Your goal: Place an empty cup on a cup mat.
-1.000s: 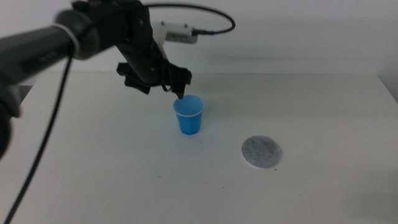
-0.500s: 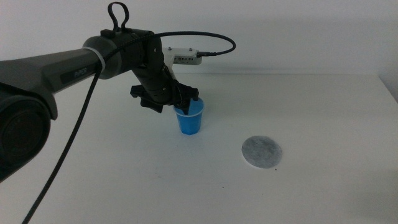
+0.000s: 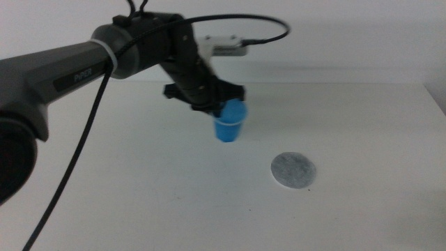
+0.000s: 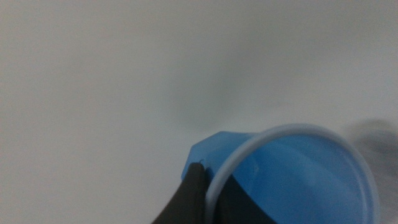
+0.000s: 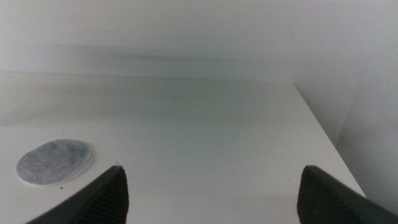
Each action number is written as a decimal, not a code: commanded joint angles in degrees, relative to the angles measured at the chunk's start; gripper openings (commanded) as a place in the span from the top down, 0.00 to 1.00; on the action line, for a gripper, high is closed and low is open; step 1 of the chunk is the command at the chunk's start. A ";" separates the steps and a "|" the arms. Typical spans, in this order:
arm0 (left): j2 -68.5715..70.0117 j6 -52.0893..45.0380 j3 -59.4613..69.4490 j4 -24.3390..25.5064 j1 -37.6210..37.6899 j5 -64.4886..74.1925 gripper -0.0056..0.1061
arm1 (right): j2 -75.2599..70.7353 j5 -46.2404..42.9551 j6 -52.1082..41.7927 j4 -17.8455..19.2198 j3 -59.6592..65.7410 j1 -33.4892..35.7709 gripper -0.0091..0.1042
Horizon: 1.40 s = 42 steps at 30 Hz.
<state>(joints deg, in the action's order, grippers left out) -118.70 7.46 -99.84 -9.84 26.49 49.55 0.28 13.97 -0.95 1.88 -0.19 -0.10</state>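
My left gripper will let go of the bright-blue cup near the middle of the mottled-grey cup mat [image 3: 289, 172] [image 4: 384, 151].
My left gripper [image 3: 221, 108] is shut on the rim of the small bright-blue cup [image 3: 230, 124], one jaw outside and one inside. It holds the cup slightly above the white table [image 3: 369, 118], left of and behind the cup mat [image 3: 293, 171], a flat mottled-grey disc. In the left wrist view the cup [image 4: 298, 168] is empty, with its whitish rim clamped by my left gripper [image 4: 214, 196]. My right gripper [image 5: 212, 183] is open and empty, outside the middle view. The cup mat [image 5: 54, 161] lies ahead of it.
The left arm's black cable [image 3: 77, 174] hangs over the table's left side. The table's right edge [image 5: 323, 134] lies close to the right gripper. A white wall stands behind the table.
The left gripper has closed on the cup's rim, lifted it off the table and carried it to the right, toward the cup mat. The mat has not moved.
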 commanded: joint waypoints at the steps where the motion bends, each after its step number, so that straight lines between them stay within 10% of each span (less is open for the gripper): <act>1: 1.95 0.27 -0.38 -1.96 3.00 0.81 0.97 | -0.28 -0.28 -0.23 0.34 0.19 0.07 0.10; 36: -5.53 3.05 -0.27 -4.12 15.14 -10.76 0.97 | -0.28 -0.28 -0.23 0.34 0.19 0.07 0.10; 42: -5.53 2.92 -0.27 -3.06 15.14 -9.08 0.77 | -0.28 -0.28 -0.23 0.34 0.19 0.07 0.10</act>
<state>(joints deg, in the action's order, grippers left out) -124.46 10.06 -99.93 -13.56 41.31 40.21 0.28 13.97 -0.95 1.88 -0.19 -0.10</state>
